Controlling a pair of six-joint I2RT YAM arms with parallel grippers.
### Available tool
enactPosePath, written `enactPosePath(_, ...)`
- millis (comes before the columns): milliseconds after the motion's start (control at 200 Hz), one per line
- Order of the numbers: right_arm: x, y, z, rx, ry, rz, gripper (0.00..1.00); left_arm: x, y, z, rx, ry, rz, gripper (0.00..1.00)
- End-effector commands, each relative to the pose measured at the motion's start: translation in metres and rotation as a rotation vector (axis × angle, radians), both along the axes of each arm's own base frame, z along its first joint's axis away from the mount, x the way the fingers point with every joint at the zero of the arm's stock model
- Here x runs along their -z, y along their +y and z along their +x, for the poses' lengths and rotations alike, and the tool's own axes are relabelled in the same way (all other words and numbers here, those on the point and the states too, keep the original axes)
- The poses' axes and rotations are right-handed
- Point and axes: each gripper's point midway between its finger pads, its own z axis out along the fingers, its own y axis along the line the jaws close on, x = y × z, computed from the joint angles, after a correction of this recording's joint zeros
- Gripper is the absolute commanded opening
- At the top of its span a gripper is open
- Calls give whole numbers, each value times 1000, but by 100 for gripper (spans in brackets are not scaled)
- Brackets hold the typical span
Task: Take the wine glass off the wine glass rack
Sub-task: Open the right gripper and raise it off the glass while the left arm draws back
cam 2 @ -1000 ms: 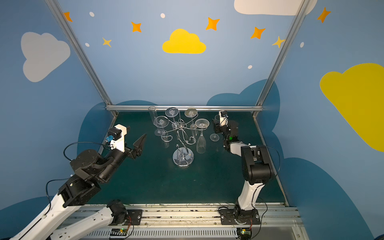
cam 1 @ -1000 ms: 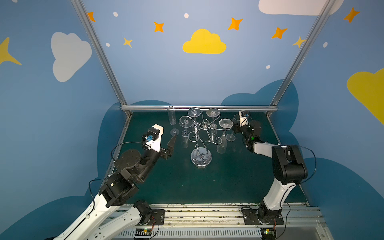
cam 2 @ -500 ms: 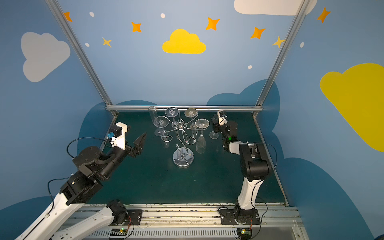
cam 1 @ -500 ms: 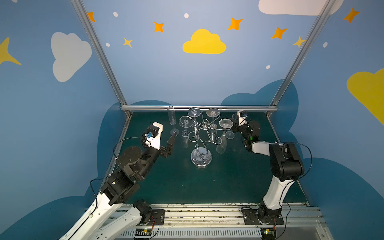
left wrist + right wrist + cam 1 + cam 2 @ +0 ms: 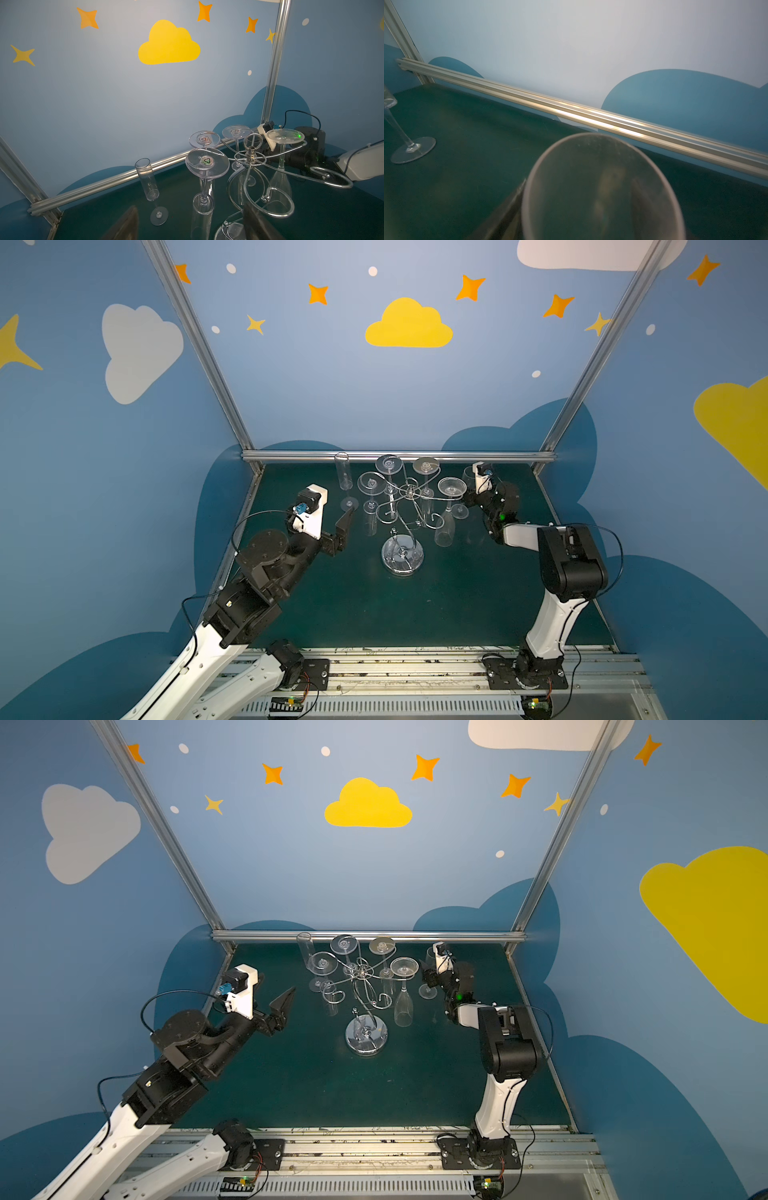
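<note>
I need to next close my left gripper on the foot's edge point(image 5: 362, 488) point(image 5: 193, 170) of the wine glass that is hanging upside down closest to the clear flute.
The silver wine glass rack point(image 5: 410, 490) point(image 5: 364, 971) point(image 5: 250, 154) stands mid-table on its round base point(image 5: 402, 558), with several glasses hanging upside down from its arms. To its right a wine glass point(image 5: 459, 511) point(image 5: 428, 992) stands upright with its foot on the mat. Its bowl point(image 5: 591, 187) sits between the fingers of my right gripper point(image 5: 470, 497) point(image 5: 580, 182). Whether those fingers press on it does not show. My left gripper point(image 5: 343, 529) point(image 5: 283, 1006) point(image 5: 191, 228) hangs open and empty to the left of the rack, apart from it.
A clear flute point(image 5: 343, 477) point(image 5: 148, 182) stands upright on the green mat point(image 5: 374, 614) at the back left of the rack. An aluminium rail point(image 5: 399, 455) runs along the back wall, close behind the right gripper. Blue walls close in both sides.
My right gripper has shifted slightly to the left around the wine glass, whose foot stays on the mat. My left arm has edged a little farther in.
</note>
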Motion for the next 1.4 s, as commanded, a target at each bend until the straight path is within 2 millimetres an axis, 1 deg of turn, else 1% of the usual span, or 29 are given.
enactPosePath(0, -20, 1, 1, -1, -29, -7, 85, -6, 4, -4, 1, -10, -22, 78)
enactPosePath(80, -29, -2, -1, 11, -41, -6, 88, -4, 6, -5, -2, -3, -20, 78)
enactPosePath(295, -54, -11, -14, 24, -57, -2, 89, -2, 8, -4, 4, 25, -35, 80)
enactPosePath(541, -81, -18, -39, 33, -74, -10, 89, 3, 8, 0, 34, 79, -104, 80)
enactPosePath(571, -78, -19, -43, 35, -51, -15, 89, 4, 7, 0, 45, 87, -112, 80)
enactPosePath(676, -87, -24, -57, 53, -47, -17, 89, 6, 3, 3, 74, 142, -147, 81)
enactPosePath(781, -104, -31, -76, 76, -47, -16, 89, 8, -4, 6, 120, 217, -180, 81)
enactPosePath(946, -130, -44, -113, 126, 5, 9, 89, 12, -10, 12, 162, 297, -250, 81)
enactPosePath(1086, -149, -51, -150, 141, 44, 57, 89, 13, -10, 24, 178, 382, -390, 80)
enactPosePath(1101, -151, -52, -154, 143, 49, 65, 89, 13, -13, 23, 205, 397, -405, 79)
enactPosePath(1156, -158, -54, -169, 149, 78, 99, 89, 14, -15, 29, 230, 438, -472, 79)
enactPosePath(1266, -164, -52, -196, 126, 132, 171, 89, 13, -21, 40, 288, 501, -603, 77)
enactPosePath(1392, -166, -48, -223, 96, 183, 246, 89, 15, -30, 49, 332, 552, -677, 76)
